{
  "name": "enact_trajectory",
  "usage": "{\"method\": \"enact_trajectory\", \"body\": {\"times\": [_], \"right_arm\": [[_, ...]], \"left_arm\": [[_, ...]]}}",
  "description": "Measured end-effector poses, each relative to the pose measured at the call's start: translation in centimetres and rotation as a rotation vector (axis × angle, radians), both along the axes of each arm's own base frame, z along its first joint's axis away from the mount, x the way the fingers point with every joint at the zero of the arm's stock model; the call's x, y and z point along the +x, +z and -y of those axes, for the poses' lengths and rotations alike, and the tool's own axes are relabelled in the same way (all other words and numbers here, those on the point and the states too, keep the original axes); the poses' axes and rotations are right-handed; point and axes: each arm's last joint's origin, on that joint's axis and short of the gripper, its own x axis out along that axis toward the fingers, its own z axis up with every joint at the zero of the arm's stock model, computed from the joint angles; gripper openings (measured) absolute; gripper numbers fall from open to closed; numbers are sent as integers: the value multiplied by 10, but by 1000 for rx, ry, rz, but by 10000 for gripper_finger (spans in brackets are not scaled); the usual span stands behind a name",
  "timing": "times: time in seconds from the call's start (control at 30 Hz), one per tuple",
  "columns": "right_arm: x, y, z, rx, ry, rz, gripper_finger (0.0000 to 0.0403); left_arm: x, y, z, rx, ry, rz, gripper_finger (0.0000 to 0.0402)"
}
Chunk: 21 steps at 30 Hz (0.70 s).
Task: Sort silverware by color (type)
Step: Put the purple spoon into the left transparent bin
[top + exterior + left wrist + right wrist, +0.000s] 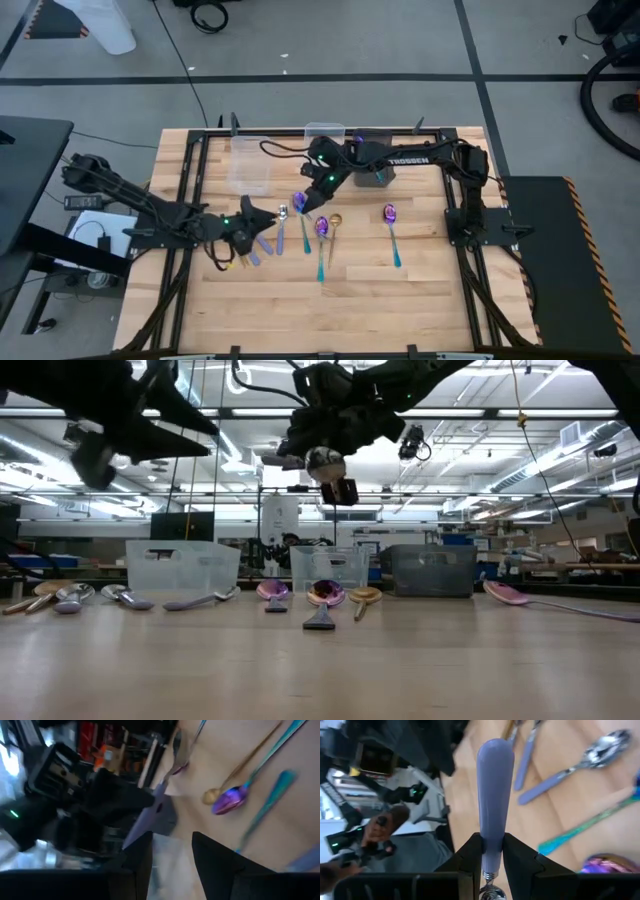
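Observation:
I will use my right gripper to let go of the lavender-handled spoon between my left gripper's fingers, above the silver spoon beside the purple ones (291, 208).
Several spoons lie flat on the wooden table (420, 290): iridescent purple ones with teal handles (321, 240) (391, 228), a gold one (335, 228), and silver ones with lavender handles (281, 226) (570, 767). My right gripper (306, 198) (492, 845) hangs above the table's middle, shut on a lavender-handled spoon (495, 780). My left gripper (260, 220) (172, 840) is open and empty. It hovers over the left group of spoons and is raised off the table in the low view (185, 420). My right gripper pinches the lavender-handled spoon between its two fingers (470, 857) at the handle's narrow end (493, 834), just beyond the silver neck. The handle runs along the fingers and sticks out past their tips. The spoon is lifted clear of the table.
Three small bins stand in a row at the far side: a clear one (250, 165), a second clear one (325, 133) and a dark one (376, 172). More spoons lie under the left gripper. Bare wood lies toward the near edge.

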Motion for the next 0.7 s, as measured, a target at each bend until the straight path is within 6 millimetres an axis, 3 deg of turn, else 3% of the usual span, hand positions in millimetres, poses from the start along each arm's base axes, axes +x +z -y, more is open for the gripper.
{"method": "enact_trajectory", "body": {"times": [0.17,0.37,0.7], "right_arm": [[1,2,-1,72,20,-1,76],[1,2,-4,120,10,-37,76],[3,2,-14,127,-2,-59,76]], "left_arm": [[14,-2,0,260,-23,-19,146],[29,-3,-5,423,-2,2,146],[43,-16,-13,495,-50,-47,147]]}}
